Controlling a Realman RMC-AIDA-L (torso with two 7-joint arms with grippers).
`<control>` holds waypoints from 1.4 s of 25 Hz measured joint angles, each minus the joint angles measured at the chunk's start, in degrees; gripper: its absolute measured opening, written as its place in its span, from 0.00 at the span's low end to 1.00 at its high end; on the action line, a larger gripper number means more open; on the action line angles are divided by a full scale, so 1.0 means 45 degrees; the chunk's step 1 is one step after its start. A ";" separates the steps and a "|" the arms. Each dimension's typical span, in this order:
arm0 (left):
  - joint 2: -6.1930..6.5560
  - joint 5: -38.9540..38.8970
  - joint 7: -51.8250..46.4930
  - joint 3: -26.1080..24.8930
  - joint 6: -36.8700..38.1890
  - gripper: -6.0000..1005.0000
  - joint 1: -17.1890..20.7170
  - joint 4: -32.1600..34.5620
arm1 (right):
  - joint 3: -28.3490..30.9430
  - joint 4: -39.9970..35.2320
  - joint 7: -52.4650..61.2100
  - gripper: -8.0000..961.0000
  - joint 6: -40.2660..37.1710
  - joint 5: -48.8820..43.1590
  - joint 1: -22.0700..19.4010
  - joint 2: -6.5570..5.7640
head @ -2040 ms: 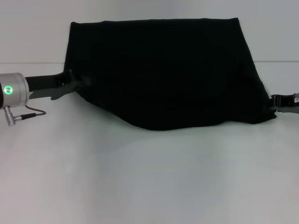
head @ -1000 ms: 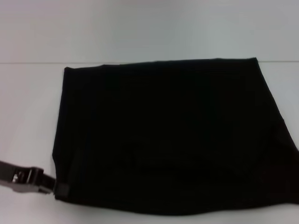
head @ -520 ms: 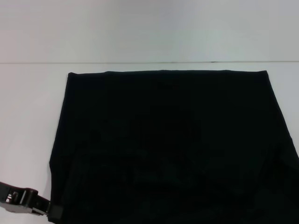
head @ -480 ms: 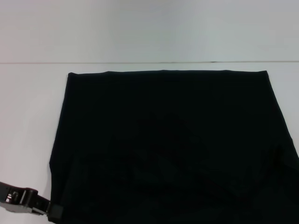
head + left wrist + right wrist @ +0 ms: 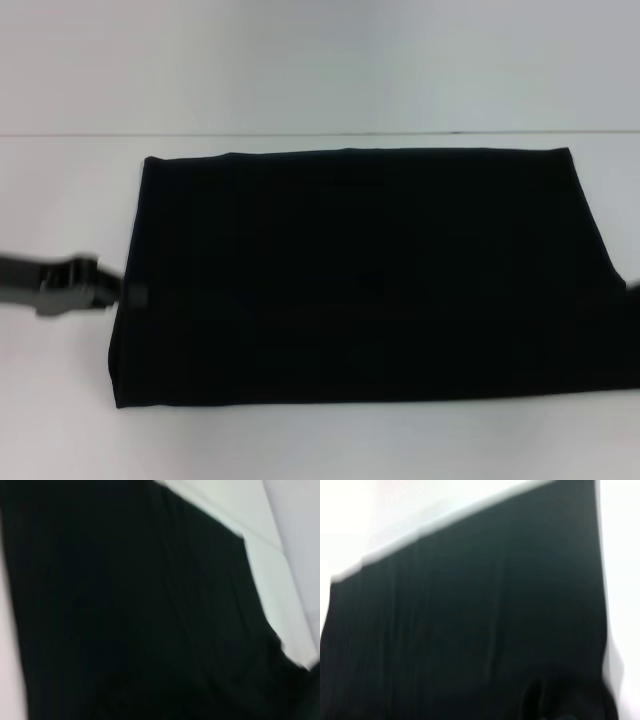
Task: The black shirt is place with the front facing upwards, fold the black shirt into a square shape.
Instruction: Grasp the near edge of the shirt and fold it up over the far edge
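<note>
I need to let go of the black shirt's near corner with my left gripper along the shirt's far edge, just inside the shirt's far corner point(image 5: 197, 149).
The black shirt point(image 5: 370, 280) is being folded on the white table point(image 5: 300, 440), its near part held up by my grippers, plain side up, with no lettering showing. Its near edge runs straight across and its far edge lies close to the table's back line. My left gripper point(image 5: 125, 293) is blurred at the shirt's left edge, about halfway along it, touching the cloth. The left wrist view is filled with the black shirt point(image 5: 125, 605), as is the right wrist view point(image 5: 485, 620). A dark blurred shape low in the right wrist view may be my right gripper point(image 5: 565, 702), at the shirt's right edge.
White table surface surrounds the shirt on the near, left and far sides. The table's back line point(image 5: 80, 135) runs across just beyond the shirt. No other objects show.
The shirt's near part, which ran past the bottom of the head view, is now being carried over the rest, away from me, with a fold as the near edge. My left gripper has moved away from me along the left edge.
</note>
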 joint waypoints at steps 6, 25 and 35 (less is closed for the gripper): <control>-0.0003 0.0115 -0.1457 0.0511 -0.3672 0.03 -0.1258 -0.0930 | 0.0060 0.0870 0.0431 0.12 0.3292 0.0330 0.1050 0.0235; -0.0090 0.0255 -0.3861 0.3749 -1.0207 0.03 -0.3262 -0.2219 | -0.2374 0.3029 0.1565 0.12 1.1284 0.0290 0.3128 0.1442; -0.0198 0.0272 -0.3766 0.4322 -1.2629 0.03 -0.3677 -0.3271 | -0.2386 0.3455 0.1594 0.12 1.2564 0.0258 0.3367 0.1456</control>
